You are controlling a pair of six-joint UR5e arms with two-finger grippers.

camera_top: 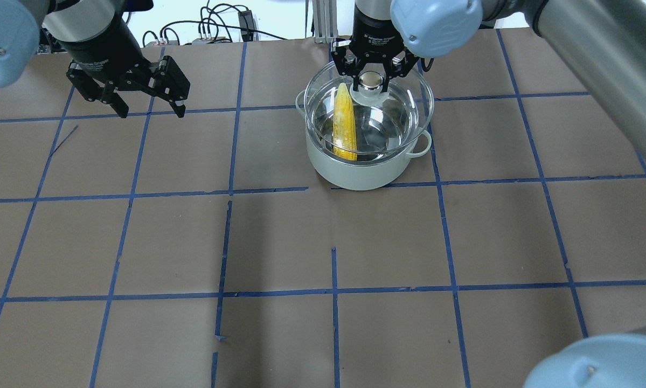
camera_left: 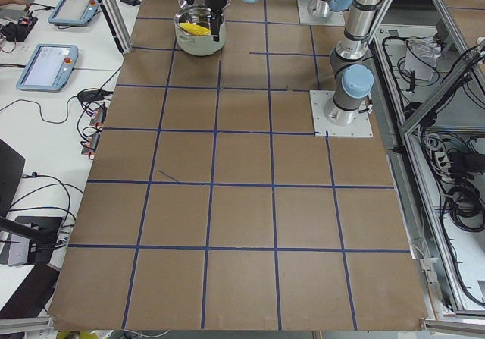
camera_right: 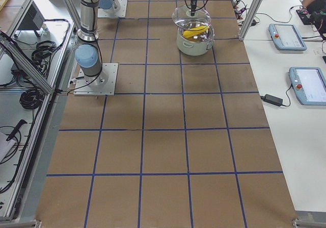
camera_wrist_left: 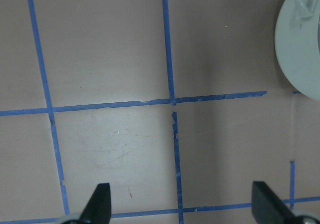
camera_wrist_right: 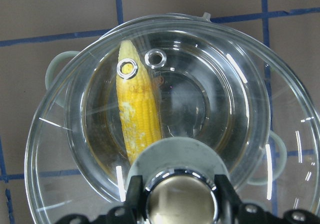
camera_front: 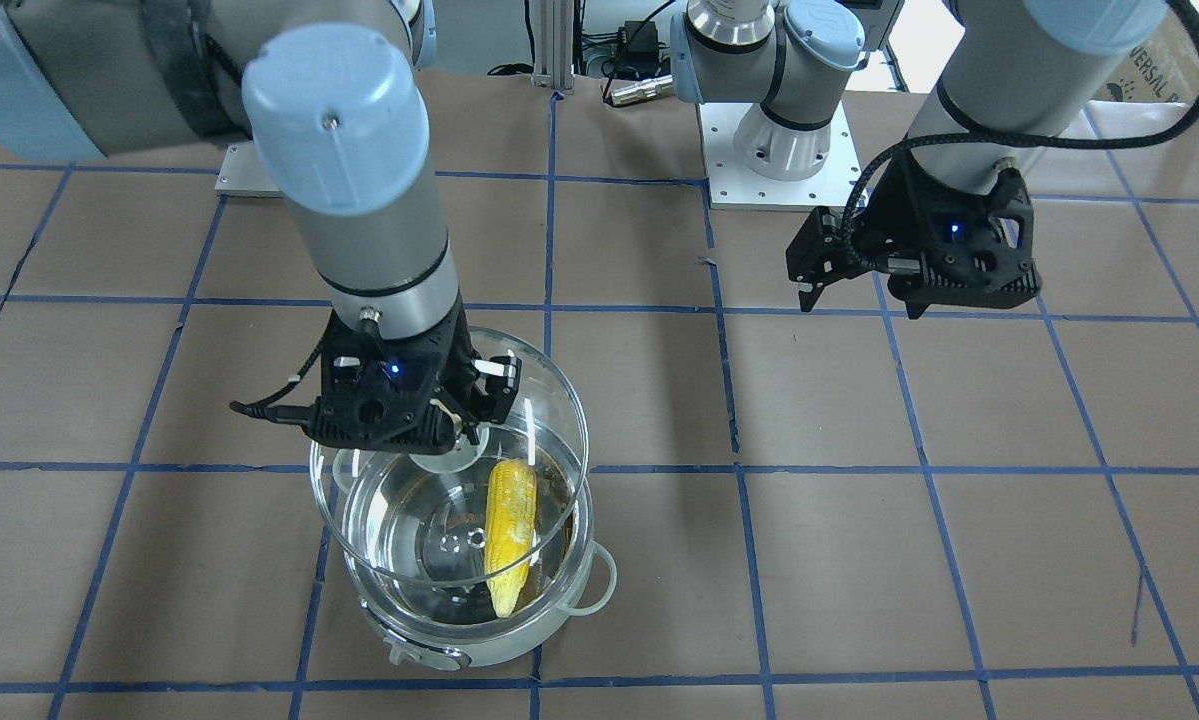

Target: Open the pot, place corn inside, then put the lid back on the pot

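Note:
My right gripper is to let go of the lid squarely on the pot's rim [camera_front: 470, 527] [camera_wrist_right: 167, 115], closing it over the corn.
The pot [camera_front: 479, 640] stands on the taped brown table, white-bodied with pale loop handles. The corn [camera_front: 509, 535] lies inside it, seen through the glass. My right gripper [camera_front: 454, 425] is shut on the pale centre knob of the lid [camera_front: 559, 420] and holds the lid just above the pot, a little off centre toward the robot. The right wrist view shows the knob [camera_wrist_right: 180, 199] between the jaws, with the corn [camera_wrist_right: 140, 119] below the glass. My left gripper [camera_top: 145, 105] is open and empty, hanging above the table well to the pot's side.
The arms' base plates [camera_front: 774, 185] and cables lie at the robot's end of the table. The pot's rim [camera_wrist_left: 300, 43] shows at the corner of the left wrist view. Teach pendants [camera_right: 288, 36] lie on a side table beyond the table's edge.

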